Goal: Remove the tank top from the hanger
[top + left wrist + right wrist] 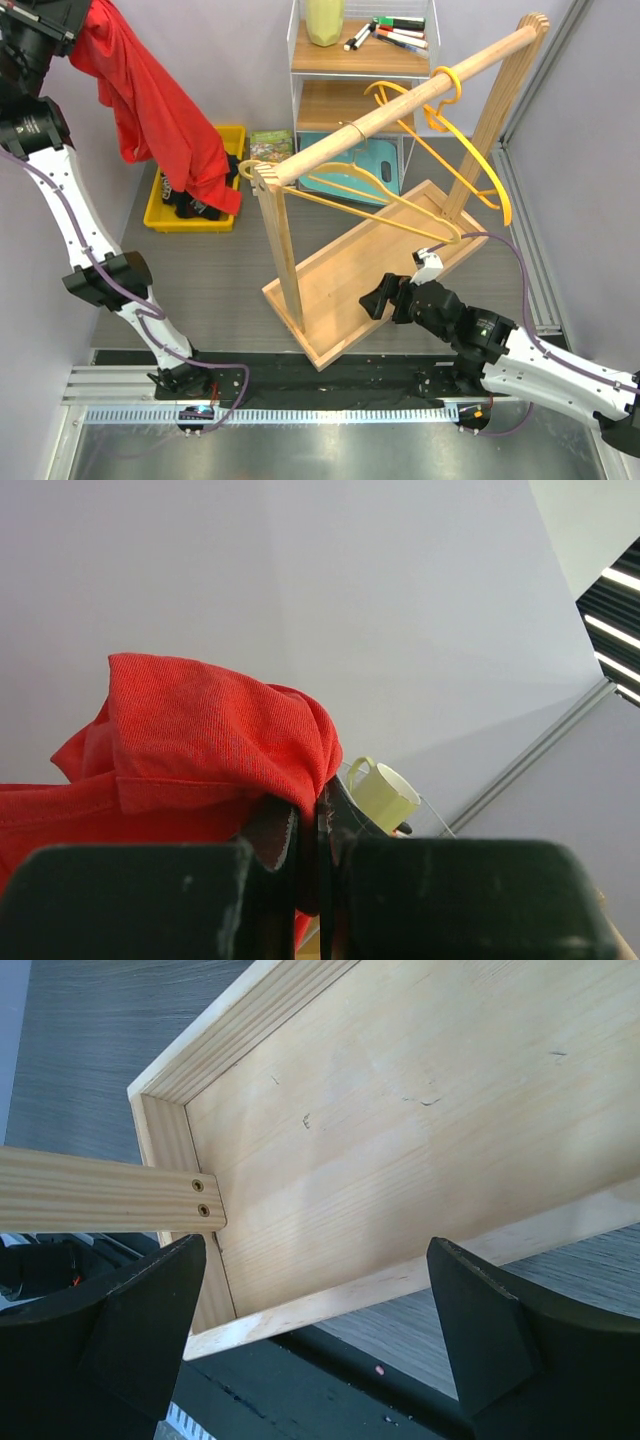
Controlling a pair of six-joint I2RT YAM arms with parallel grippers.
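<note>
Next, I open my left gripper to let the red tank top go, so that it is left on the black items in the yellow bin (197,188).
The red tank top (160,110) hangs free from my left gripper (75,20) at the far left top, off any hanger, its lower end over the yellow bin (196,190). In the left wrist view my left gripper (310,825) is shut on a fold of the red fabric (200,740). Yellow hangers (390,200) hang bare on the wooden rail (400,95) of the rack. My right gripper (385,297) is open and empty above the near edge of the rack's base tray (400,1160).
A wire shelf (350,60) behind the rack holds markers (395,33) and a pale green mug (325,20). The mug also shows in the left wrist view (385,792). Black items lie in the yellow bin. A rack upright (280,240) stands near my right arm.
</note>
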